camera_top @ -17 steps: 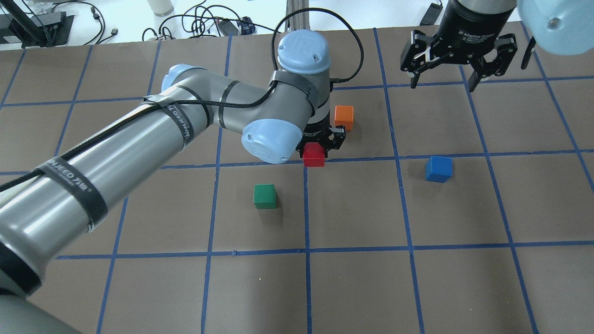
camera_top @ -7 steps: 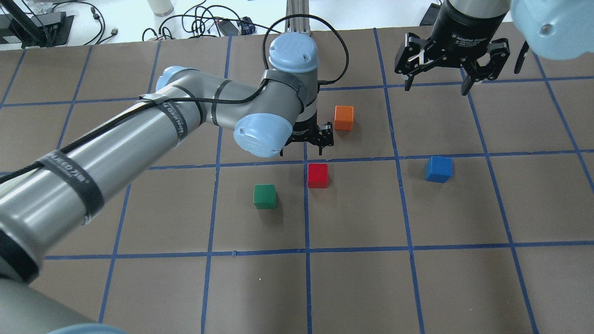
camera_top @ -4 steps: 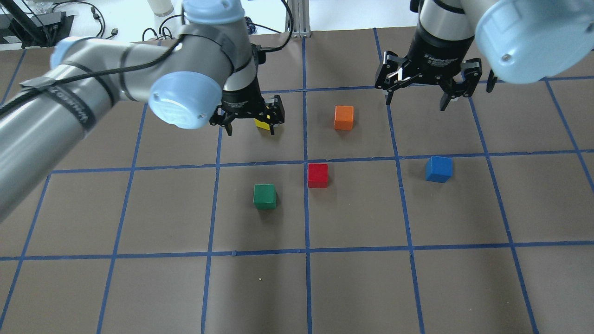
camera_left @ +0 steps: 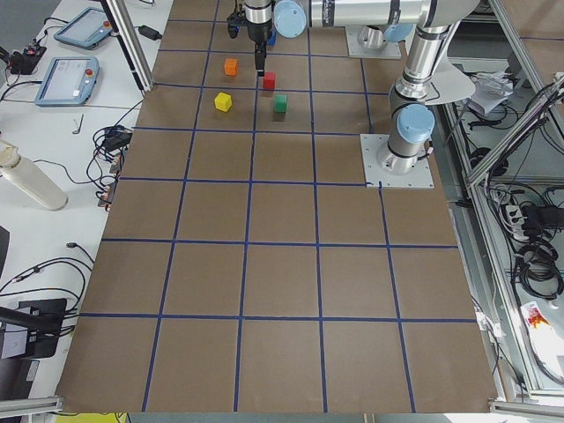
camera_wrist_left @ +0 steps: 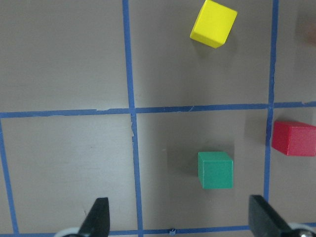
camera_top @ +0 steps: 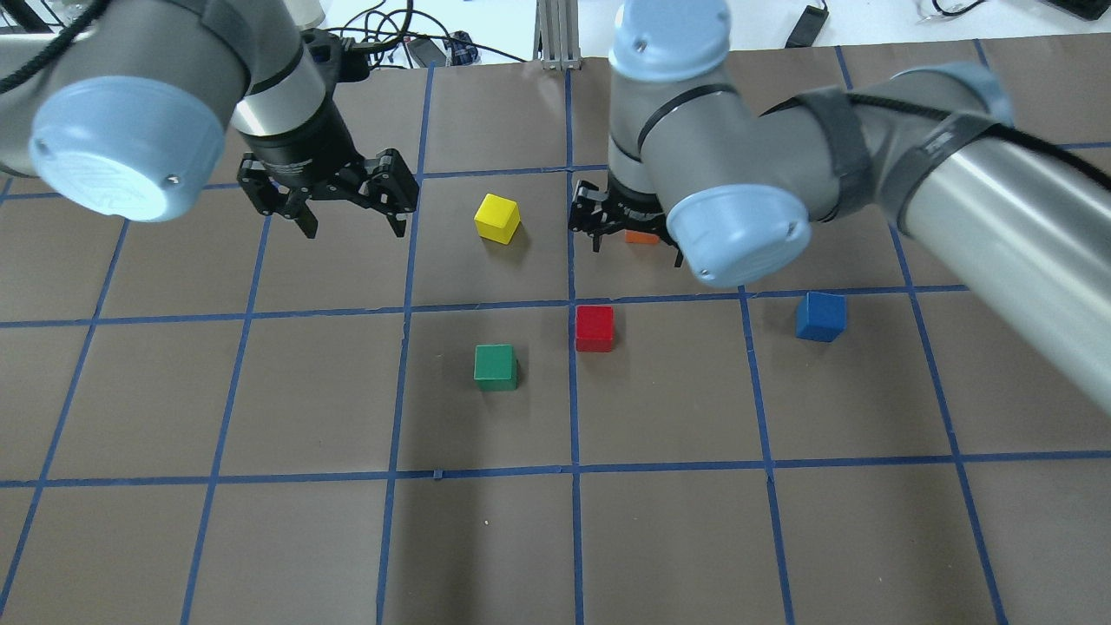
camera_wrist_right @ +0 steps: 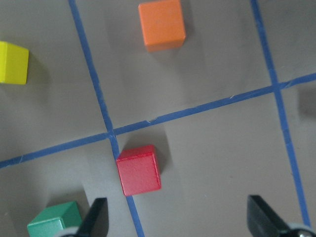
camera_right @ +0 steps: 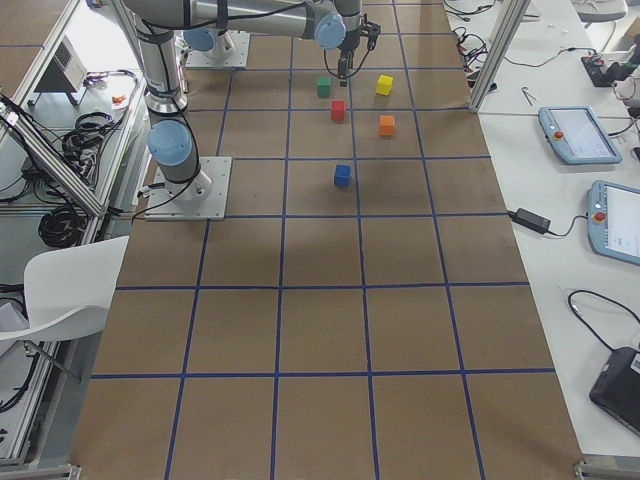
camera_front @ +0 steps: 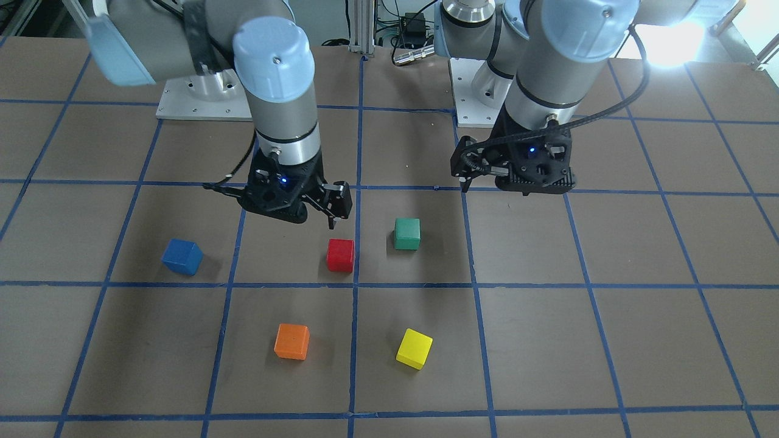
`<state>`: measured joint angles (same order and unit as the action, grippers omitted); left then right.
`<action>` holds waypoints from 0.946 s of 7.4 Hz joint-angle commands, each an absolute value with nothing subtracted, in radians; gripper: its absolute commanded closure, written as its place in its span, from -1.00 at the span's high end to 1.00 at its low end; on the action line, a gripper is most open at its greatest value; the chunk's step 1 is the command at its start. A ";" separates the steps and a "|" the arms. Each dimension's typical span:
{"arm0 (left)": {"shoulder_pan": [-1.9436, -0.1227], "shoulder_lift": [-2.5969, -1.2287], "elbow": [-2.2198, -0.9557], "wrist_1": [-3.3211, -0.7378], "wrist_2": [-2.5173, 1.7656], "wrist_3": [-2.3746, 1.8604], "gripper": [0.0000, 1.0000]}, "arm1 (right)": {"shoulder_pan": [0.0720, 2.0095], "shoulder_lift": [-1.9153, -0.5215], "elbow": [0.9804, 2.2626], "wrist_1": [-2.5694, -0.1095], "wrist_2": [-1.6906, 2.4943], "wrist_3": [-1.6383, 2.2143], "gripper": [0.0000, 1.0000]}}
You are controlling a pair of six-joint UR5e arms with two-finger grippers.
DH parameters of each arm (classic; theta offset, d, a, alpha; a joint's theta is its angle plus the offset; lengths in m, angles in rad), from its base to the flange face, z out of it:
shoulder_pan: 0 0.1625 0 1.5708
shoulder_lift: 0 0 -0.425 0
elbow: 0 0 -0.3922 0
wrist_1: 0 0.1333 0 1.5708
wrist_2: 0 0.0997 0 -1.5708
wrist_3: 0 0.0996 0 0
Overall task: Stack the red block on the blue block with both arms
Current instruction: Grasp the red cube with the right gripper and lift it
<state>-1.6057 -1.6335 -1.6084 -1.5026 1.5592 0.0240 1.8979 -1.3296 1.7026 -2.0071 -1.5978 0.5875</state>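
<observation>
Next, I close my right gripper on the middle of the red block (camera_front: 340,256) (camera_wrist_right: 139,171), placing its fingers on the sides that face the green and blue blocks.
The red block (camera_top: 594,328) lies alone on the brown table, on a blue tape line near the middle; it also shows in the front view (camera_front: 340,255) and the right wrist view (camera_wrist_right: 138,170). The blue block (camera_top: 820,316) lies about one grid square to its right, also seen in the front view (camera_front: 182,257). My right gripper (camera_top: 636,247) is open and empty. It hovers just behind the red block, over the orange block. My left gripper (camera_top: 354,227) is open and empty, far to the back left of the red block. The red block shows at the right edge of the left wrist view (camera_wrist_left: 295,138).
A green block (camera_top: 496,366) lies just left of the red block. A yellow block (camera_top: 497,217) lies behind it. An orange block (camera_top: 642,236) is mostly hidden under my right gripper and shows fully in the front view (camera_front: 291,341). Both arm bases stand at the table's near edge.
The red block, first held in my left gripper, now rests on the table. My left arm has swung away to the left, uncovering the yellow block. My right arm has moved left, over the orange block.
</observation>
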 commanded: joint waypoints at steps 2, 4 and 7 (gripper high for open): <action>-1.523 -1.550 -1.676 -1.516 1.551 0.159 1.00 | 1.944 -1.235 1.853 -2.305 -1.601 0.604 1.00; -1.525 -1.542 -1.695 -1.505 1.552 0.164 1.00 | 1.944 -1.169 1.870 -2.373 -1.605 0.603 1.00; -1.525 -1.546 -1.704 -1.502 1.551 0.163 1.00 | 1.942 -1.166 1.913 -2.385 -1.601 0.565 -0.06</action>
<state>-1.5248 -1.5458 -1.6982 -1.5033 1.5515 0.1620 1.9433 -1.1681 1.9010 -2.3770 -1.6027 0.5915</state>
